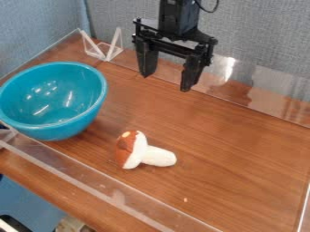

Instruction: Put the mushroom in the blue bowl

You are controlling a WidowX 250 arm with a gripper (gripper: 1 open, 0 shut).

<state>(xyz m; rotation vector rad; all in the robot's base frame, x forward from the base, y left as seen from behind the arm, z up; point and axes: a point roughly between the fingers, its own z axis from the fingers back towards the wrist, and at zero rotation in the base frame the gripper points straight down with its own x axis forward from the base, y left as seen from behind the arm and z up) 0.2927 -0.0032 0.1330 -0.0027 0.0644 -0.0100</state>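
Next, my gripper moves down next to the mushroom's cream stem (pixel 155 156) and closes on it there, beside the orange-brown cap.
The mushroom (pixel 143 152) lies on its side on the wooden table, orange-brown cap to the left and cream stem pointing right. The blue bowl (pixel 49 100) stands at the left edge of the table, upright with nothing inside. My gripper (pixel 169 75) hangs above the back middle of the table, pointing down, its black fingers (pixel 190 74) spread open with nothing between them. It is well behind and above the mushroom and to the right of the bowl.
A clear acrylic wall (pixel 260 77) runs along the back and a low clear rail (pixel 85 177) along the front of the wooden table (pixel 242 154). A clear acrylic bracket (pixel 101 45) sits at the back left corner.
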